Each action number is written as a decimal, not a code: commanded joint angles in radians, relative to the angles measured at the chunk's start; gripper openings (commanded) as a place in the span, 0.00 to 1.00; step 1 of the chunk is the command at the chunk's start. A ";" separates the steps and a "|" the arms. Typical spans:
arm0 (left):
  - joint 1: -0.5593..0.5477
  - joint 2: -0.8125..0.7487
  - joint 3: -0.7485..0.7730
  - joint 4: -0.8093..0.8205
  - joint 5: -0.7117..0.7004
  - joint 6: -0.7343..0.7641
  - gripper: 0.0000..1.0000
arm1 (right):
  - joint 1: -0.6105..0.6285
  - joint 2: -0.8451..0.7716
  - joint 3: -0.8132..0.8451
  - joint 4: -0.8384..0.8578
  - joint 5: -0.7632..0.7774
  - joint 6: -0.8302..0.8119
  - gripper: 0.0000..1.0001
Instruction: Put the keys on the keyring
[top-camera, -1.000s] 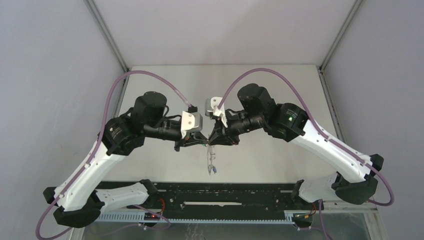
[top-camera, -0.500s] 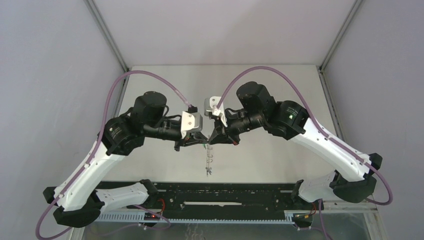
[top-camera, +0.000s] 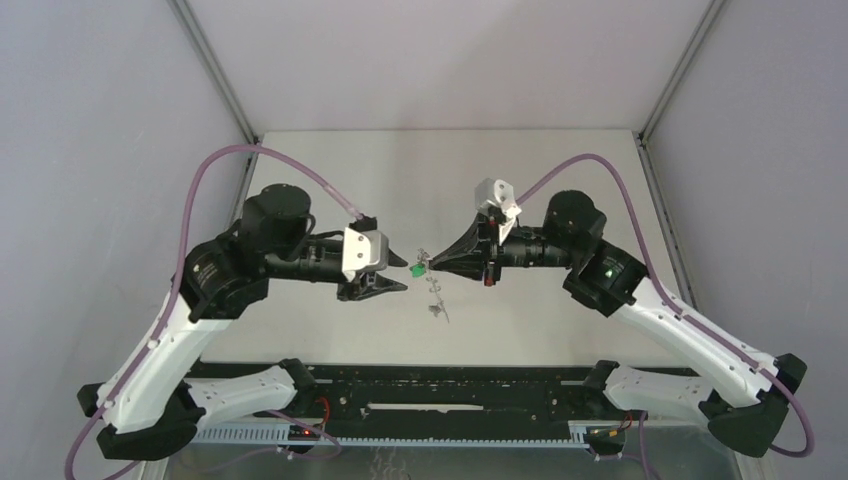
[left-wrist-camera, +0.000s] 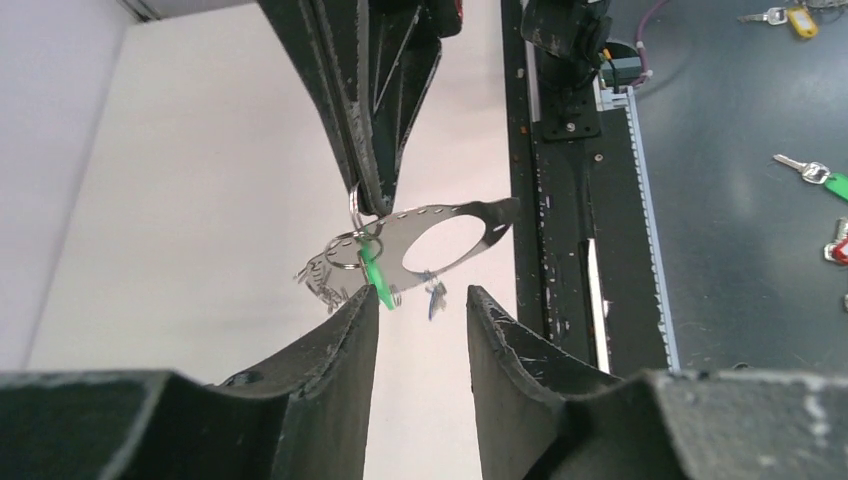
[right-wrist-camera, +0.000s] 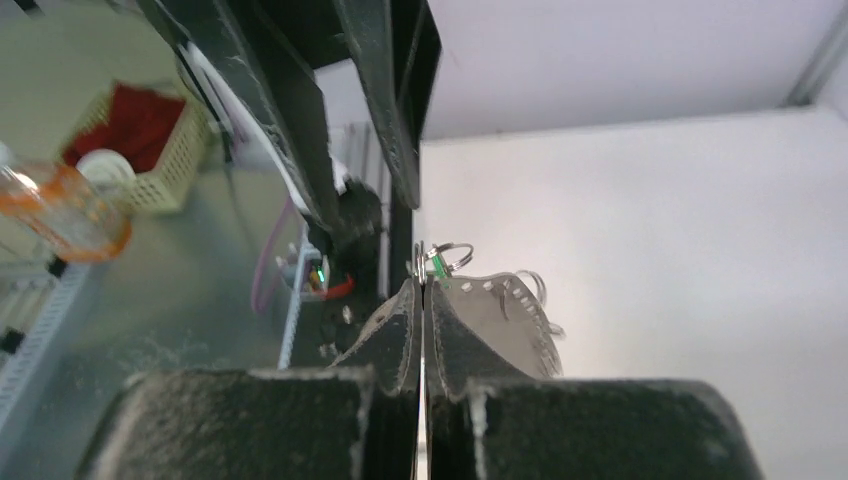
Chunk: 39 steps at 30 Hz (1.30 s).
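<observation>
My left gripper needs to open wider and pinch that wire loop (left-wrist-camera: 356, 207), as the green key is dangling between it and the wire loop in my right gripper.
My right gripper (top-camera: 428, 262) is shut on the keyring (left-wrist-camera: 492, 214), pinching a small wire loop at its rim, and holds it above the table. The keyring is a flat grey metal band (right-wrist-camera: 505, 312) with a wide hole; it hangs down from the fingertips (top-camera: 435, 297). A green-headed key (left-wrist-camera: 372, 276) and a blue-headed key (left-wrist-camera: 434, 298) dangle from its loops. The green head also shows in the top view (top-camera: 416, 268). My left gripper (left-wrist-camera: 421, 300) is open just short of the ring, nothing between its fingers. The green key hangs close to the tip of one finger (left-wrist-camera: 352, 320).
A black rail (left-wrist-camera: 562, 200) runs along the table's near edge. Beyond it, on a dark surface, lie spare keys with yellow (left-wrist-camera: 792, 18), green (left-wrist-camera: 818, 176) and red (left-wrist-camera: 838, 240) heads. A basket (right-wrist-camera: 140, 135) and an orange bottle (right-wrist-camera: 60, 210) stand off the table.
The two grippers were tip to tip at the keyring. My left gripper has opened and drawn back left. My right arm has swung right, carrying the ring with it.
</observation>
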<state>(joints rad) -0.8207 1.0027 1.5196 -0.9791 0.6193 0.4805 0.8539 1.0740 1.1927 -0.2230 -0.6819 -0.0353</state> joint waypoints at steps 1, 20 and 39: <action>-0.005 -0.034 0.040 0.043 -0.031 0.042 0.43 | 0.000 -0.068 -0.148 0.562 -0.029 0.246 0.00; -0.005 -0.046 0.048 0.087 0.006 0.116 0.36 | 0.065 -0.021 -0.347 1.097 0.018 0.348 0.00; -0.005 -0.077 -0.014 0.010 0.039 0.173 0.09 | 0.076 0.029 -0.383 1.261 0.103 0.403 0.00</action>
<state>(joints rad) -0.8215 0.9463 1.5196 -0.9409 0.6582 0.6033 0.9321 1.1011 0.8028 0.9390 -0.6304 0.3325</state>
